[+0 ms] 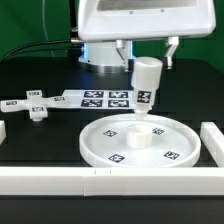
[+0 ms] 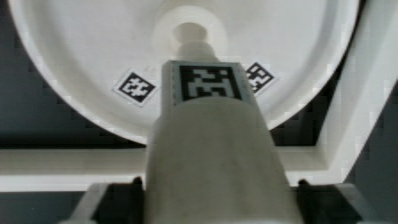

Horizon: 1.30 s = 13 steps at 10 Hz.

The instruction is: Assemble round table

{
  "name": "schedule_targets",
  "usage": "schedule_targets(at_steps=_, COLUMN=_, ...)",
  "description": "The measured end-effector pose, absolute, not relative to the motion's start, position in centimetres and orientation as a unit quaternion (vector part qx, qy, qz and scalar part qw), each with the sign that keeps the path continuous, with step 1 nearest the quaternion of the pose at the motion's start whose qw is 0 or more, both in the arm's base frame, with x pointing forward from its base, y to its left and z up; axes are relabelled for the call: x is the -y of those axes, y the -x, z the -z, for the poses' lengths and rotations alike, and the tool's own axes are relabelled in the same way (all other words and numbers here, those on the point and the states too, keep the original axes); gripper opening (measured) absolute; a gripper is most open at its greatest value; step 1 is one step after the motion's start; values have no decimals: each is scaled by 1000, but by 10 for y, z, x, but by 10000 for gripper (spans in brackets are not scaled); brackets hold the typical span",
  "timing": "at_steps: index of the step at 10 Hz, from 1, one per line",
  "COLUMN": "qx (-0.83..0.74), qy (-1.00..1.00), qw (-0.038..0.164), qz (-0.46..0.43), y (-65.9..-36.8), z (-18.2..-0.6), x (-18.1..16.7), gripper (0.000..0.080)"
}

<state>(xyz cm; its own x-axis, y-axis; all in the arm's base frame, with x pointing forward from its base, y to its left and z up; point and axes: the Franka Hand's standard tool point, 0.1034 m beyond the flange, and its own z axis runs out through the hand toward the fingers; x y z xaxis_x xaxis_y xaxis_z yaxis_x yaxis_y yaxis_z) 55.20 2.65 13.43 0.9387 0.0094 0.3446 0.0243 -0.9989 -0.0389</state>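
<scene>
I have the leg in my gripper, just above the disc's hub now. Next, I let go of it so that it is standing upright on the central part of the white disc (image 1: 139, 129) (image 2: 191, 30).
The large rimmed white disc (image 1: 145, 142) lies on the black table with its central hub (image 1: 138, 136) up and tags on its face. My gripper (image 1: 148, 62) is shut on the short cylinder leg (image 1: 147, 88), held upright with a tag on its side. The leg's lower end hangs just above the hub, slightly toward the exterior view's right. In the wrist view the leg (image 2: 210, 130) fills the middle, clamped between the dark fingers (image 2: 118, 200), pointing at the hub (image 2: 192, 32) on the disc (image 2: 89, 70). The small flat foot piece (image 1: 38, 109) lies at the exterior view's left.
The marker board (image 1: 105, 98) lies behind the disc. White border bars run along the front (image 1: 60, 180) and at the exterior view's right (image 1: 211, 140). A small white block (image 1: 3, 130) sits at the left edge. The robot base (image 1: 105, 50) stands at the back.
</scene>
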Motion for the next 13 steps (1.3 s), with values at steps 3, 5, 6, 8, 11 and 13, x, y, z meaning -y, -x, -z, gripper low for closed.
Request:
schedule_targets(at_steps=3, qx=9, qy=985, qw=21, qz=173, y=-551, z=-132, x=-27, gripper=412)
schedule_targets(at_steps=5, qx=11, qy=985, qw=19, qz=172, y=-552, z=-123, x=-25, gripper=412)
schedule_targets(at_steps=6, qx=12, qy=985, qw=20, qz=170, y=-554, z=-120, x=-26, gripper=412)
schedule_targets(at_steps=8, qx=13, qy=986, qw=20, qz=167, y=-555, z=-112, x=-28, gripper=412)
schedule_targets(at_steps=11, qx=15, qy=987, qw=19, qz=160, y=-552, z=-102, x=-30, gripper=412)
schedule_targets(at_steps=13, qx=16, qy=987, qw=20, qz=157, y=-550, z=-98, x=-31, gripper=412)
